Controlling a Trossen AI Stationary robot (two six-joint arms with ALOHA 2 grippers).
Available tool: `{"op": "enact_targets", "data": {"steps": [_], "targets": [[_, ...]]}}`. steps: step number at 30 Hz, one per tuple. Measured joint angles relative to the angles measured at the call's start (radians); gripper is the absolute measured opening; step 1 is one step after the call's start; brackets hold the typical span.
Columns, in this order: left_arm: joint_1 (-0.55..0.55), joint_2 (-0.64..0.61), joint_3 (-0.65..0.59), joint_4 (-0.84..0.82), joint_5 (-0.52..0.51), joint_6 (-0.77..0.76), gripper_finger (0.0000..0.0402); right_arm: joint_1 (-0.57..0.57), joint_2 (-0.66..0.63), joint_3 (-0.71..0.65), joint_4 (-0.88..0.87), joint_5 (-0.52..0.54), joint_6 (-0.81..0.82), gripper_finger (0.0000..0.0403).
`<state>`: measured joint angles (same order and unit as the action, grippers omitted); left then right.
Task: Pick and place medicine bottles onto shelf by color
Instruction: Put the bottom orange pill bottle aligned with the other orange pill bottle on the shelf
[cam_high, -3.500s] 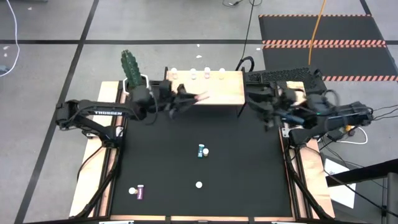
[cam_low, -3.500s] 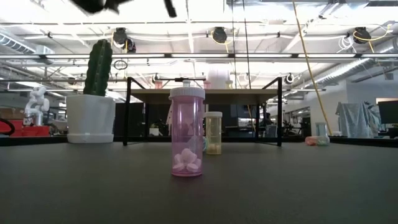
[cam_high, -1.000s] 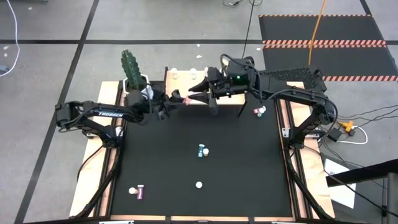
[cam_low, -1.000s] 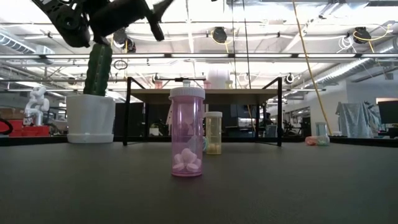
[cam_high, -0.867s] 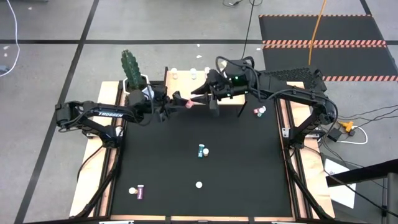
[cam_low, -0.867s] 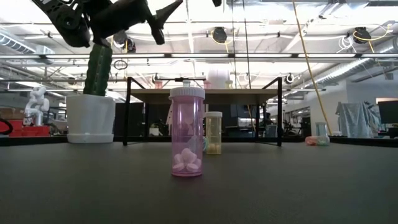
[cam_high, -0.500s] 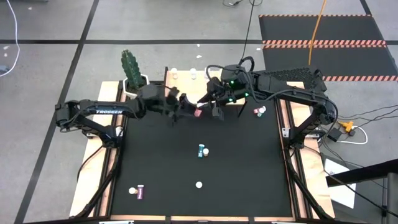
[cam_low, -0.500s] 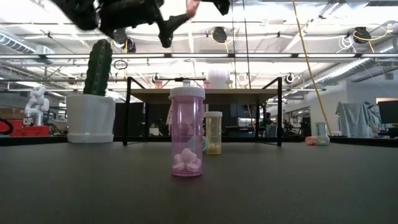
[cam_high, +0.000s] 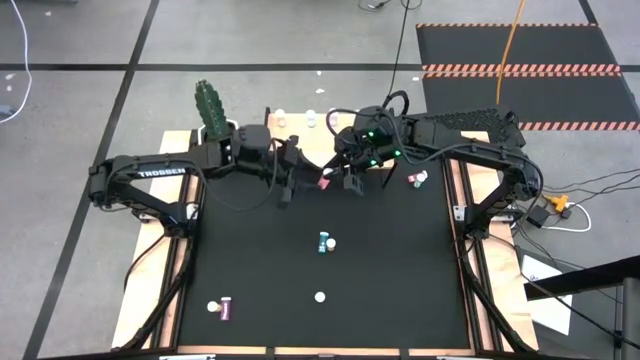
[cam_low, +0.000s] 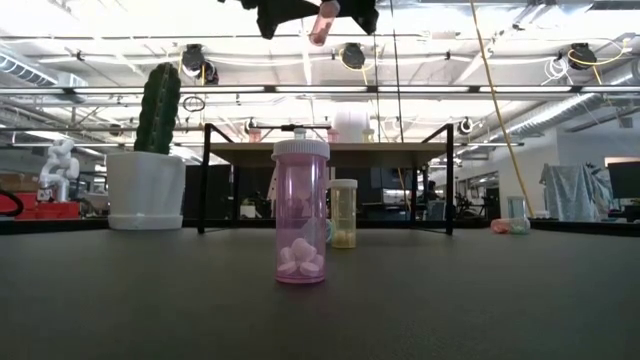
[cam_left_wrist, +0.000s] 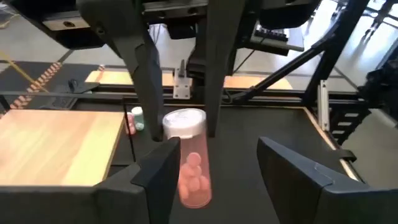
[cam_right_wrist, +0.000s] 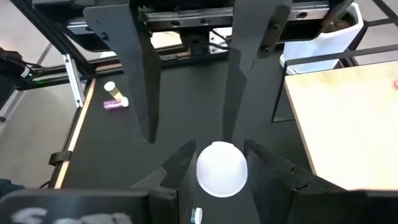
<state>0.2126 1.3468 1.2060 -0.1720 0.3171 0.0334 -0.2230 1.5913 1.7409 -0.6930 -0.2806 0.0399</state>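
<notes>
My left gripper should take the bottle's body (cam_high: 323, 183) while my right gripper pinches the slanted pink bottle's white cap, and only then will my right gripper let go and back away.
A pink medicine bottle (cam_left_wrist: 189, 165) with a white cap hangs high over the table, just in front of the wooden shelf (cam_high: 372, 150). My right gripper (cam_right_wrist: 219, 152), also in the high view (cam_high: 334, 174), is shut on it. My left gripper (cam_left_wrist: 217, 180) faces it from the table's left side (cam_high: 293, 182) and is open. The bottle's body stands beside one of its fingertips (cam_left_wrist: 163, 165). Four white-capped bottles (cam_high: 311, 120) stand on the shelf's far edge. My right gripper pinches the bottle's white cap (cam_right_wrist: 221, 180) by its rim, between its two fingers. The fingers slant down from the table's right and lie along the bottle. The pink body (cam_low: 322, 24) sticks out past the fingertips, tilted and clear of table and shelf. My left gripper may touch the bottle's body with one finger; I cannot tell.
On the black table lie a teal bottle (cam_high: 324, 243), a purple one (cam_high: 222, 309) near the front left and another (cam_high: 418, 179) by the right edge. A pink bottle (cam_low: 300, 215) stands upright mid-table. A potted cactus (cam_high: 210, 105) stands left of the shelf.
Both grippers are by the shelf's front, the right one having moved a little to the right and toward the front, with the pink bottle between them. My left arm has risen and its gripper has turned about. My right gripper has tipped farther down and kept hold of the bottle.
</notes>
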Motion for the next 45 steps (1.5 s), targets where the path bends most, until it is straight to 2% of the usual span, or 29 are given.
{"op": "enact_targets", "data": {"steps": [4,11,18,21,27,30,33,37,41,45], "targets": [[-0.013,0.011,0.0,-0.022,-0.053,-0.002,0.0212,0.0,0.0,0.0,0.009,-0.005,-0.008,0.0116],[-0.043,0.078,0.001,0.028,-0.06,-0.066,0.0211,0.01,0.0,0.0,0.006,-0.022,-0.032,0.0116],[-0.048,0.091,0.0,0.094,-0.059,-0.114,0.021,0.015,0.0,0.0,-0.011,-0.038,-0.034,0.0116],[-0.049,0.091,0.0,0.097,-0.068,-0.117,0.0191,0.017,0.0,0.0,-0.013,-0.039,-0.034,0.0116],[-0.048,0.091,0.0,0.096,-0.083,-0.117,0.0109,0.021,0.0,0.0,-0.013,-0.038,-0.045,0.0116],[-0.048,0.091,0.0,0.096,-0.084,-0.119,0.0083,0.022,0.0,0.0,-0.015,-0.039,-0.045,0.0116],[-0.048,0.091,0.0,0.096,-0.084,-0.121,0.008,0.022,0.0,0.0,-0.015,-0.041,-0.053,0.0116],[-0.048,0.091,0.0,0.108,-0.086,-0.126,0.0105,0.021,-0.011,0.0,-0.01,-0.038,-0.06,0.0127],[-0.047,0.09,0.0,0.162,-0.088,-0.15,0.0118,0.007,-0.059,-0.001,0.024,0.022,-0.053,0.016],[-0.038,0.082,0.0,0.225,-0.103,-0.174,0.0112,-0.002,-0.151,-0.008,0.048,0.162,-0.024,0.0195]]}}
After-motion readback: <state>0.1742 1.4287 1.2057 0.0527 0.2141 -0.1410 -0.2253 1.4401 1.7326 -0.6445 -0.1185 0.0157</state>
